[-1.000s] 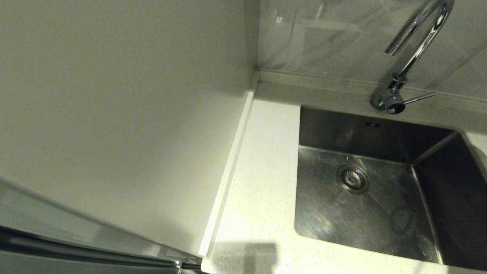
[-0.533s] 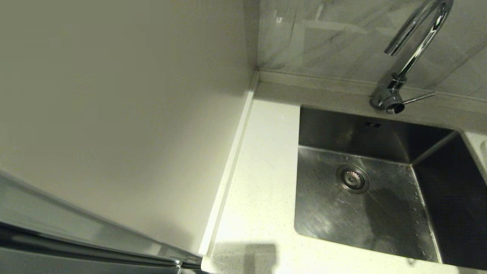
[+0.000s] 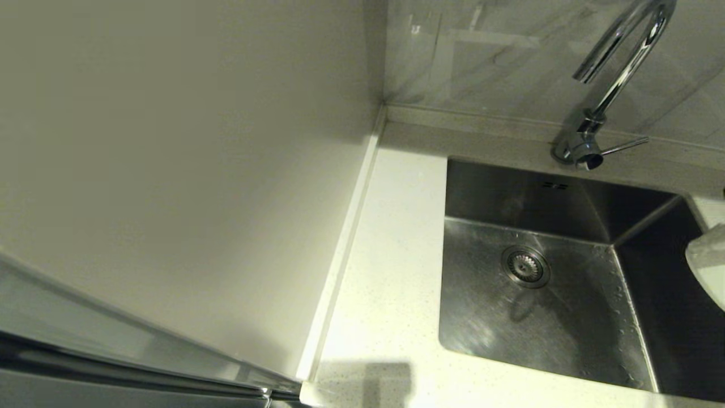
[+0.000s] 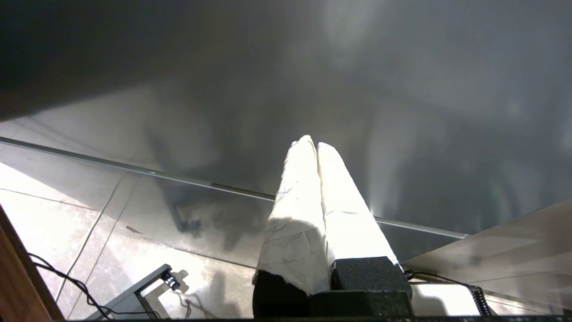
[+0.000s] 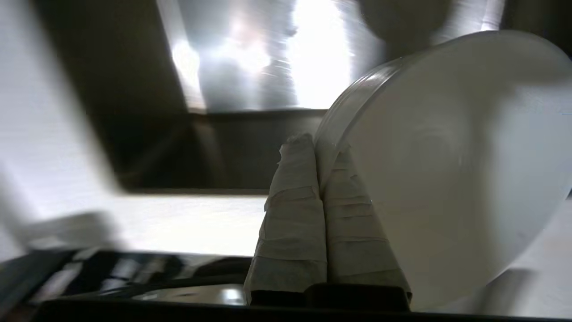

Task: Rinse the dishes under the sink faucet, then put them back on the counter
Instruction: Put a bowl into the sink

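Note:
The robot's right gripper needs to set the white bowl down in the steel basin's back corner [image 3: 601, 261] next to the drain strainer.
A white bowl [image 5: 447, 170] hangs tilted on edge, with my right gripper [image 5: 318, 145] shut on its rim. In the head view only part of that bowl [image 3: 708, 263] shows at the right edge, above the right side of the sink [image 3: 566, 198]. The steel basin holds only its drain strainer [image 3: 525, 266] and some water drops. The chrome faucet [image 3: 620, 73] stands behind the sink, with no water running. Its lever [image 3: 623, 146] points right. The pink and blue bowls are out of view. My left gripper [image 4: 315, 145] is shut on nothing, parked low and away from the counter.
The white speckled counter [image 3: 391, 272] runs along the sink's left side, bounded by a raised edge strip [image 3: 345, 238] and a cream wall panel [image 3: 170, 170]. A tiled wall [image 3: 510, 56] stands behind the faucet.
The white bowl has come into the head view from the right edge, over the sink's right side. Its shadow has shifted across the basin floor. The left arm has not moved.

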Motion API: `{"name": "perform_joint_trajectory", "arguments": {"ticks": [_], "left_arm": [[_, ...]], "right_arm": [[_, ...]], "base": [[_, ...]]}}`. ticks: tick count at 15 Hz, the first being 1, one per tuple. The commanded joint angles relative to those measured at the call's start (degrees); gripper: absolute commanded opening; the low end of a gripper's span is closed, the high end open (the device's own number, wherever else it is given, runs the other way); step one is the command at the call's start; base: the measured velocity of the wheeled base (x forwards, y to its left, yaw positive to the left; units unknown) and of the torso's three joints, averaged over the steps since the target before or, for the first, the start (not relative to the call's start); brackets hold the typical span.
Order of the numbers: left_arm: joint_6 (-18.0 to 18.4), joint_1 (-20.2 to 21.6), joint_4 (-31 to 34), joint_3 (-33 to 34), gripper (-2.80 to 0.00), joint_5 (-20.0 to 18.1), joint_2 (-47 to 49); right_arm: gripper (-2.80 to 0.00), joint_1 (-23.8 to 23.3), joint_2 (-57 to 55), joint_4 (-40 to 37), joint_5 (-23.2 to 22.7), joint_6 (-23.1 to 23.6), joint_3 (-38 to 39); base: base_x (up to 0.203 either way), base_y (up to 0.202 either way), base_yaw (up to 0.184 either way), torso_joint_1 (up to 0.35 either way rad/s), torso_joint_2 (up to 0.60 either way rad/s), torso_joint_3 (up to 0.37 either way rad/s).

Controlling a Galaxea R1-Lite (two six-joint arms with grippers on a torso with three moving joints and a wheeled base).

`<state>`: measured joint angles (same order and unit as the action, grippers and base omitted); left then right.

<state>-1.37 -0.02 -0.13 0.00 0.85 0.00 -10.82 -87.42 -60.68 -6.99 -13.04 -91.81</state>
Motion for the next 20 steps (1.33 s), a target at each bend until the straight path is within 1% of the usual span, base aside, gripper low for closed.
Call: {"name": "perform_joint_trajectory", "arguments": {"ticks": [1,3,4,6,7,8,9,11,13,17,18,20], "left_arm": [[0.0,0.0,0.0,0.0,-2.80,0.1,-0.2],[0.0,-0.1,0.0,0.0,-2.80,0.0,-0.2],[0.0,0.0,0.0,0.0,-2.80,0.0,-0.2],[0.0,0.0,0.0,0.0,-2.80,0.0,-0.2],[0.0,0.0,0.0,0.0,-2.80,0.0,-0.2],[0.0,0.0,0.0,0.0,-2.80,0.0,-0.2],[0.0,0.0,0.0,0.0,-2.80,0.0,-0.2],[0.0,0.0,0.0,0.0,-2.80,0.0,-0.2],[0.0,0.0,0.0,0.0,-2.80,0.0,-0.2],[0.0,0.0,0.0,0.0,-2.80,0.0,-0.2],[0.0,-0.1,0.0,0.0,-2.80,0.0,-0.2],[0.0,0.0,0.0,0.0,-2.80,0.0,-0.2]], "right_arm": [[-2.80,2.2,-4.2,6.2,5.3,3.3,5.0],[-2.80,2.9,-5.7,20.7,9.4,6.0,12.0],[-2.80,3.1,-6.8,29.6,11.1,7.9,15.6],[-2.80,3.2,-10.2,45.4,12.9,12.4,22.1],[-2.80,3.1,-12.9,52.8,13.6,13.9,24.6],[-2.80,3.1,-15.7,59.1,14.5,14.7,26.3],[-2.80,3.1,-18.4,63.0,15.4,15.1,27.2],[-2.80,3.1,-24.4,68.6,16.7,15.4,26.8],[-2.80,3.0,-30.7,71.2,18.5,15.5,22.9],[-2.80,2.3,-42.8,73.1,23.3,15.6,11.5],[-2.80,2.2,-44.5,73.1,24.0,15.6,9.4],[-2.80,1.8,-47.6,73.1,24.6,16.4,7.9]], "base": [[0.000,0.000,0.000,0.000,0.00,0.000],[0.000,0.000,0.000,0.000,0.00,0.000],[0.000,0.000,0.000,0.000,0.00,0.000],[0.000,0.000,0.000,0.000,0.00,0.000],[0.000,0.000,0.000,0.000,0.00,0.000],[0.000,0.000,0.000,0.000,0.00,0.000],[0.000,0.000,0.000,0.000,0.00,0.000],[0.000,0.000,0.000,0.000,0.00,0.000],[0.000,0.000,0.000,0.000,0.00,0.000],[0.000,0.000,0.000,0.000,0.00,0.000],[0.000,0.000,0.000,0.000,0.00,0.000],[0.000,0.000,0.000,0.000,0.00,0.000]]}}
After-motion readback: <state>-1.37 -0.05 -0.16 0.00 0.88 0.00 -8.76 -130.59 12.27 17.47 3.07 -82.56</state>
